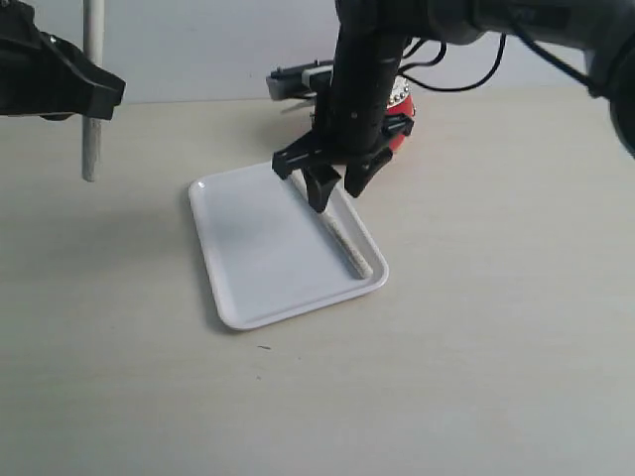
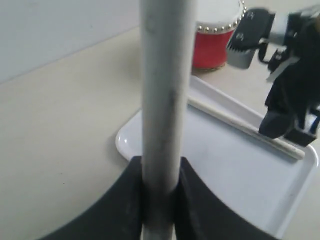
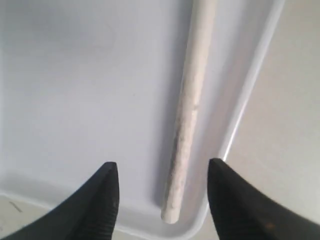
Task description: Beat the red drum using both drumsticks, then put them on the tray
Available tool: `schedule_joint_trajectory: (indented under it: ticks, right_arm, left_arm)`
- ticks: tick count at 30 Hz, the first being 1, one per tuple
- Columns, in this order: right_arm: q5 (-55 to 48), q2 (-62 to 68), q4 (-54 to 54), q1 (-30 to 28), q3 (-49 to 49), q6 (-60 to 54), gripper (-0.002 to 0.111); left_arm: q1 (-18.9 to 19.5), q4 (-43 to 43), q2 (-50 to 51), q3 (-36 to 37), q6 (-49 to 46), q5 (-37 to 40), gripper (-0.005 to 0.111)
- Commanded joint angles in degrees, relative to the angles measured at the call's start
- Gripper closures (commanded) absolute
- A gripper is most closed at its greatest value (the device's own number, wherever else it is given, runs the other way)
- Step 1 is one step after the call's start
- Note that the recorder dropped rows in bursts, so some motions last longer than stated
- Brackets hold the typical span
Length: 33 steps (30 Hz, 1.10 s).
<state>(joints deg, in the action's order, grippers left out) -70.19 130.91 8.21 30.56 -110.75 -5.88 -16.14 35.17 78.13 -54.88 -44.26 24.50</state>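
Next, my right hand grips the lower part of the upright drumstick [image 1: 91, 136], just below my left gripper's fingers.
The white tray [image 1: 260, 260] lies mid-table. One drumstick [image 1: 342, 246] rests in it along its right rim, also in the right wrist view [image 3: 191, 107] and the left wrist view [image 2: 240, 125]. My right gripper [image 1: 334, 190] hangs open just above that stick, touching nothing; its fingertips [image 3: 111, 177] straddle the stick's rough end. My left gripper [image 1: 94, 94], high at far left, is shut on the other drumstick [image 1: 92, 89], which stands upright and fills the left wrist view [image 2: 165, 95]. The red drum [image 1: 401, 109] sits behind the right arm, mostly hidden; its studded rim [image 2: 216, 29] shows.
The grey and black device [image 1: 298, 83] next to the drum is part of my right gripper. The pale tabletop [image 1: 496, 297] spreads to the right and front of the tray. A light wall [image 1: 198, 40] runs behind.
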Motion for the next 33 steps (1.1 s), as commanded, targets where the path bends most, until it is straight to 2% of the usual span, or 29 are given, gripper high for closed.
schedule_joint_trajectory:
  ticks: [1, 6, 9, 14, 16, 26, 33]
  right_arm:
    - [0.23, -4.78, 0.14, 0.09, -0.56, -3.12, 0.056]
    - [0.23, -6.26, 0.14, 0.09, -0.56, -4.89, 0.056]
    - [0.32, -6.26, 1.58, 0.09, -0.56, -7.42, 0.056]
    - [0.23, -6.26, 17.03, 0.09, -0.56, -20.65, 0.056]
    - [0.23, -6.26, 22.7, 0.09, -0.56, -25.43, 0.056]
    - [0.23, -6.75, 31.99, 0.09, -0.56, -36.25, 0.056]
    - [0.23, -6.98, 44.2, 0.09, -0.43, -44.45, 0.056]
  left_arm:
    - [4.1, 11.89, 5.3, -2.54, -12.39, 5.12, 0.107]
    - [12.57, 33.63, 10.69, -3.2, -29.76, 17.04, 0.107]
    - [17.66, 42.27, 13.14, -3.2, -34.14, 23.28, 0.107]
    - [23.81, 50.77, 17.86, -3.2, -41.09, 39.18, 0.107]
    - [24.78, 51.92, 19.87, -3.2, -44.59, 45.32, 0.107]
    - [26.43, 57.07, 25.27, -3.23, -44.87, 45.46, 0.107]
    - [26.2, 58.04, 25.27, -3.23, -43.66, 45.46, 0.107]
